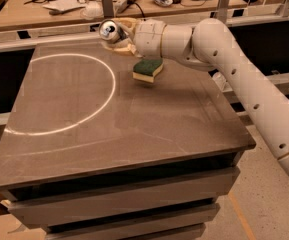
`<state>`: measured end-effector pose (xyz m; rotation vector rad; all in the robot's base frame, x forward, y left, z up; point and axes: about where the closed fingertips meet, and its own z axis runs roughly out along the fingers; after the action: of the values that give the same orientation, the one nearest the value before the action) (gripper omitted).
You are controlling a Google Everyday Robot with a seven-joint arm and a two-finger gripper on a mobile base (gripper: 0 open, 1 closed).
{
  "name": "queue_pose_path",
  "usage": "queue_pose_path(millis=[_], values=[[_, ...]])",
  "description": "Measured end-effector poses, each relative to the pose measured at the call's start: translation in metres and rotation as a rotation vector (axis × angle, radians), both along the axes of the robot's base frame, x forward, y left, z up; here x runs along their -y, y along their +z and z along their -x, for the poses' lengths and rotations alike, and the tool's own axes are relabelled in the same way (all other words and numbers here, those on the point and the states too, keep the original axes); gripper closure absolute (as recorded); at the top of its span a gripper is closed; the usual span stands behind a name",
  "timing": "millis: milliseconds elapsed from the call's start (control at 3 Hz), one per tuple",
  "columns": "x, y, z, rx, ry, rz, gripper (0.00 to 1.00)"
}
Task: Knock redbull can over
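I will use my gripper to lay the redbull can on its side on the white circle line's curve (107,95) toward the sponge.
The redbull can (108,30) is at the far edge of the brown table (134,129), tipped over to the left with its shiny top facing me. My gripper (117,35) is at the can, its tan fingers (120,46) on either side of the can's body and shut on it. The white arm reaches in from the right across the table's far right corner.
A green-and-yellow sponge (148,69) lies on the table just below the wrist. A white circle line (69,129) is drawn on the left half of the table. A metal rail (44,36) and a cluttered desk (84,4) stand behind the far edge.
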<state>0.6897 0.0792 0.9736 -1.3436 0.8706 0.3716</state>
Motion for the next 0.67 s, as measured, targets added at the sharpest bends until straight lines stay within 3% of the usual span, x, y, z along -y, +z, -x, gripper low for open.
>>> queue_pose_path(millis=[333,667], values=[[-0.013,0.023,-0.012,0.095,0.041,0.148,1.0],[-0.028,0.028,0.007,0.177,0.22,0.359,1.0]])
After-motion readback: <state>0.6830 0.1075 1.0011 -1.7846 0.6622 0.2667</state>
